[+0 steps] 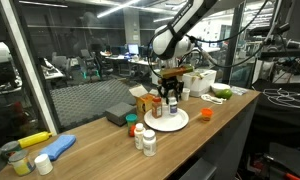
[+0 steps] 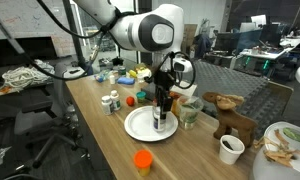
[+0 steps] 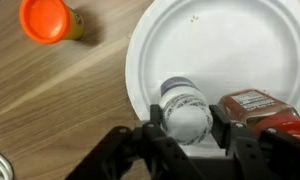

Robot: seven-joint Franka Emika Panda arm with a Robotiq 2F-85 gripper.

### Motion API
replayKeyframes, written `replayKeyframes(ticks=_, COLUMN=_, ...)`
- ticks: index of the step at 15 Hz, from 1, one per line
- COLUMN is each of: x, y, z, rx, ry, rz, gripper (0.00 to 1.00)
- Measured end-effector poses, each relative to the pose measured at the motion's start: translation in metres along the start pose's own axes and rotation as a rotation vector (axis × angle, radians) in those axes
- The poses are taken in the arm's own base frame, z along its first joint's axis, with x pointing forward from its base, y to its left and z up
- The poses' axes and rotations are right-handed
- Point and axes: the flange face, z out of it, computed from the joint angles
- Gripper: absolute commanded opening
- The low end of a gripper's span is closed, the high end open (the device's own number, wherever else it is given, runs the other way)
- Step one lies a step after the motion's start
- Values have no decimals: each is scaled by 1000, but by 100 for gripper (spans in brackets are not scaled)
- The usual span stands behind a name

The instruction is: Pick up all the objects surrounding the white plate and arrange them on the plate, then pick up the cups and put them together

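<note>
My gripper is going to release the upright white-capped bottle on the white plate [image 1: 169, 115] [image 3: 193, 103], next to the red-lidded brown jar.
The white plate [image 3: 225, 45] lies on the wooden table and shows in both exterior views [image 1: 166, 121] [image 2: 145, 124]. My gripper [image 3: 186, 126] hangs over its near rim, shut on an upright white-capped bottle [image 3: 183, 108]. A brown jar with a red lid [image 3: 255, 106] stands on the plate right beside it. Two white-capped bottles [image 1: 144, 137] stand on the table away from the plate; another [image 2: 112, 100] shows in an exterior view. An orange cup [image 1: 204, 114] [image 2: 142, 160] [image 3: 43, 18] stands off the plate. A white cup [image 2: 230, 149] is near the table end.
An orange carton [image 1: 145, 103] and a grey flat box [image 1: 120, 115] sit behind the plate. A green-and-white dish [image 1: 222, 93], a glass [image 2: 190, 110] and a brown toy animal [image 2: 230, 116] stand close by. Yellow and blue items [image 1: 45, 148] lie at the far end.
</note>
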Motion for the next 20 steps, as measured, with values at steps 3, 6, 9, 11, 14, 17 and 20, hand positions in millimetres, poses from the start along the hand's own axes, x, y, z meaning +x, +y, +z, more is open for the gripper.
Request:
replayKeyframes(ticks=3, x=10, y=1, z=4, rx=5, ry=2, rz=48, gripper=26)
replayKeyframes(ticks=6, x=19, y=4, z=3, rx=32, ry=-2, rz=107, gripper=26)
replayKeyframes(ticks=9, x=25, y=8, z=3, rx=62, ry=-16, rz=152, gripper=26)
replayKeyframes(ticks=11, x=28, y=10, z=5, rx=79, ry=-30, rz=175, gripper=26)
replayKeyframes(ticks=14, x=29, y=12, z=9, rx=89, ry=-48, rz=193, gripper=78)
replayKeyframes(ticks=17, x=29, y=12, z=11, rx=88, ry=-53, rz=199, gripper=89)
replayKeyframes(ticks=20, x=30, y=12, z=10, rx=91, ry=-54, rz=202, gripper=100)
